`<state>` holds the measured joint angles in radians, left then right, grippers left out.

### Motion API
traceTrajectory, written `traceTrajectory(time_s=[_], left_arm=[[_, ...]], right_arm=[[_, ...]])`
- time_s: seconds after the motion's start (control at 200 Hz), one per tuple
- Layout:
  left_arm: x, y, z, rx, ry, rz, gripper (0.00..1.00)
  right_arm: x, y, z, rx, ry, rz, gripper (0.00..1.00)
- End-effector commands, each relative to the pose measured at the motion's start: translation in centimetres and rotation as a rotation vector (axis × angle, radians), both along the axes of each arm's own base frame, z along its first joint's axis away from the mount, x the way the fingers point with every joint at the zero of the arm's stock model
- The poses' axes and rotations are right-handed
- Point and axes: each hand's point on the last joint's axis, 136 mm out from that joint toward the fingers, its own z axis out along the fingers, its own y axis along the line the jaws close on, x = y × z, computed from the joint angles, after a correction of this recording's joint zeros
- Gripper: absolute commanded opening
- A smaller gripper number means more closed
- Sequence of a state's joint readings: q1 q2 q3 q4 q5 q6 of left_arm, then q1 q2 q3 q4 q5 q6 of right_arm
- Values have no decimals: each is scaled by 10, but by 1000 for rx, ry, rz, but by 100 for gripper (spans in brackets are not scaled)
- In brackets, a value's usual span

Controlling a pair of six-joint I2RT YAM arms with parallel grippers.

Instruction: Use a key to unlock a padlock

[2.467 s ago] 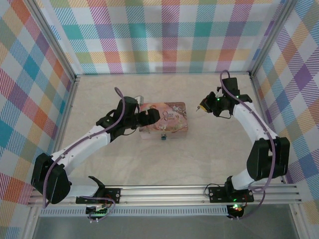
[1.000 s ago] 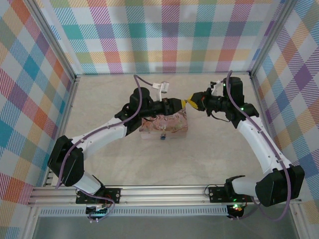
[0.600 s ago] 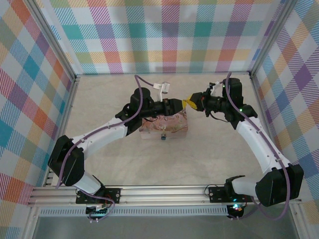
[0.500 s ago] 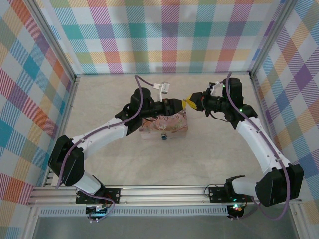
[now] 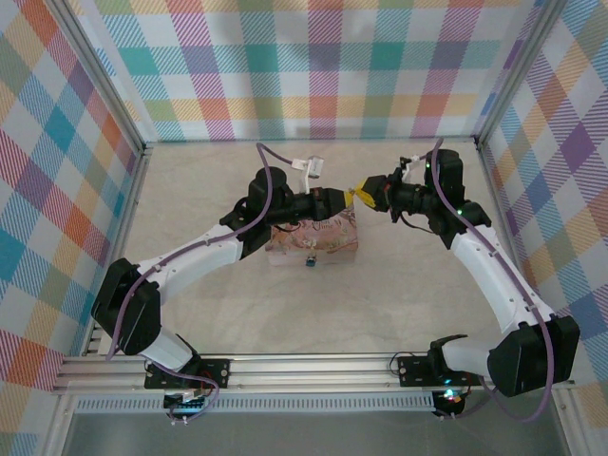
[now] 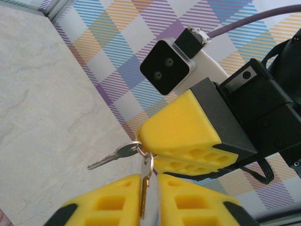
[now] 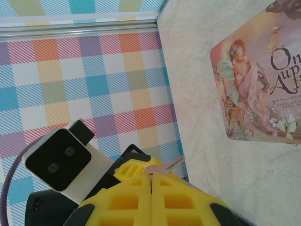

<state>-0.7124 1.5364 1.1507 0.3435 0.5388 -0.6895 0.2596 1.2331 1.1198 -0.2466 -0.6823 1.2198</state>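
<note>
I can see my right gripper holding the keys by their ring, so I will take the hanging key [image 6: 145, 184] with my left gripper and turn it for my right gripper's new grip.
Above the back edge of the tin, my two grippers meet tip to tip. My right gripper [image 5: 362, 197] [image 7: 151, 177] is shut on a key ring [image 6: 140, 148], and a thin metal edge shows between its yellow pads. One silver key [image 6: 111, 158] [image 7: 165, 165] sticks out sideways from the ring. A second key [image 6: 144, 190] hangs down between the fingers of my left gripper [image 5: 347, 198] [image 6: 149, 182], which stand slightly apart with a gap beside it. A small dark padlock [image 5: 310, 260] sits at the front edge of the tin.
A decorated pink tin [image 5: 313, 237] [image 7: 259, 84] lies on the pale table under the left arm. Checked walls close in the back and both sides. A metal rail [image 5: 313, 366] runs along the near edge.
Since 2.5 s ago my left gripper has left the tin and risen, the right came in, and they met at the keys. Over the last second nothing has visibly moved.
</note>
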Motion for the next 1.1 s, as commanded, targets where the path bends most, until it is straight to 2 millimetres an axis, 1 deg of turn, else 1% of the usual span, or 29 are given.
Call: traceTrajectory(time_s=[0.0,0.035,0.065,0.175,0.19,0.205,0.21,0.22,0.24,0.305,0.325,0.38,0.44,0.54,0.58,0.605,0.65,0.755,0.83,0.88,0.96,1.02,1.095], left_arm=[[-7,-2,8,-11,-33,-16,9],[-8,-1,8,-7,-34,-13,3],[-7,0,8,-1,-37,-10,0],[-11,2,7,25,-43,-13,0],[-11,3,7,31,-46,-13,0],[-12,3,6,39,-45,-14,0],[-12,3,7,41,-47,-15,0],[-13,4,6,48,-46,-17,0],[-13,5,5,60,-48,-19,0],[-17,7,2,102,-44,-31,0],[-17,8,1,117,-38,-35,0],[-21,9,-2,151,-27,-69,0],[-22,11,-6,186,4,-100,0],[-28,13,-15,259,48,-162,0],[-29,12,-13,274,39,-187,0],[-34,14,-19,304,70,-207,0],[-38,15,-21,318,81,-236,0],[-44,17,-20,335,92,-292,0],[-46,20,-20,351,98,-312,0],[-45,22,-22,367,104,-312,0],[-39,27,-26,387,121,-295,0],[-33,30,-30,394,137,-278,0],[-27,33,-36,405,159,-264,0]], right_arm=[[-6,1,7,15,-34,4,0],[-6,1,6,14,-32,4,0],[-6,1,5,14,-31,4,0],[-6,0,2,11,-32,9,0],[-6,-1,2,6,-35,9,3],[-6,-2,2,2,-41,10,8],[-6,-2,2,2,-41,10,8],[-6,-3,2,-2,-46,11,13],[-6,-5,1,-9,-49,10,20],[-6,-14,-3,-41,-75,4,35],[-6,-17,-5,-50,-78,0,39],[-5,-25,-8,-65,-100,1,44],[-5,-30,-11,-75,-128,20,44],[-6,-35,-21,-115,-158,61,44],[-6,-36,-25,-136,-176,74,44],[-6,-36,-27,-147,-190,79,44],[-6,-37,-31,-161,-212,88,44],[-8,-37,-30,-187,-337,107,45],[-13,-36,-24,-206,-460,127,52],[-15,-39,-24,-240,-516,112,60],[-16,-44,-27,-269,-539,91,73],[-17,-45,-32,-287,-520,98,83],[-18,-41,-38,-282,-488,148,86]])
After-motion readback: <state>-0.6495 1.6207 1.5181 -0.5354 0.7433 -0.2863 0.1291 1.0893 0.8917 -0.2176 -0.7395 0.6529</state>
